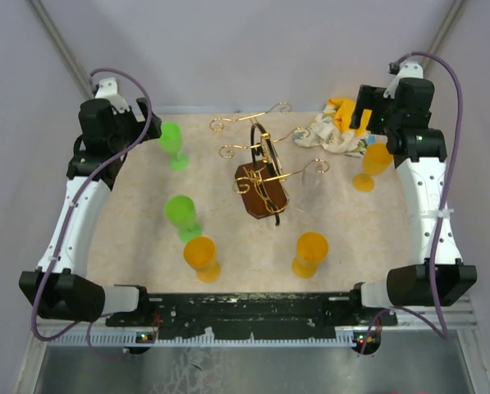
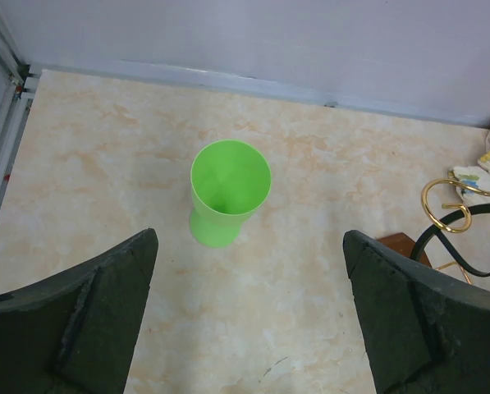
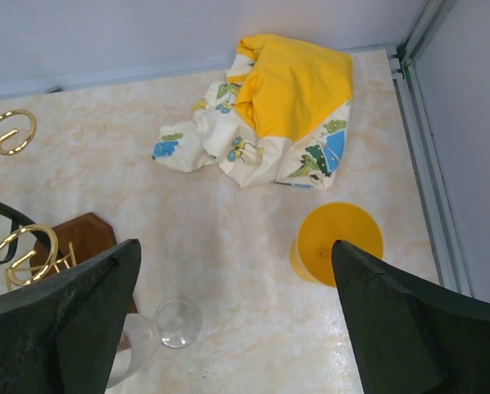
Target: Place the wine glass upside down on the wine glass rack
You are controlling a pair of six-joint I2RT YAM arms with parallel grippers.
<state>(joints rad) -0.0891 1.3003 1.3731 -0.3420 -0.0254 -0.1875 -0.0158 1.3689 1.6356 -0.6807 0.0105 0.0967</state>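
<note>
The robot's right gripper will close on the rim of the orange glass [image 1: 369, 148] [image 3: 300, 253] next to the yellow and white cloth, on the side that faces the wine glass rack.
The wine glass rack [image 1: 261, 175], gold wire with curled arms on a dark brown wooden base, stands mid-table. Its base and curls show at the left edge of the right wrist view [image 3: 80, 238] and the right edge of the left wrist view [image 2: 462, 205]. A clear wine glass [image 1: 313, 182] stands upright just right of the rack, and in the right wrist view [image 3: 167, 328] it is near my left finger. My right gripper [image 3: 236, 242] is open and empty, high over the back right. My left gripper [image 2: 249, 246] is open and empty above a green glass [image 2: 228, 189].
Two green glasses [image 1: 172, 144] [image 1: 181, 215] stand left of the rack. Orange glasses stand at the front [image 1: 202, 256] [image 1: 310, 253] and the right [image 1: 374, 166], the last also in the right wrist view [image 3: 339, 242]. A crumpled yellow and white cloth [image 3: 269, 111] lies at the back right.
</note>
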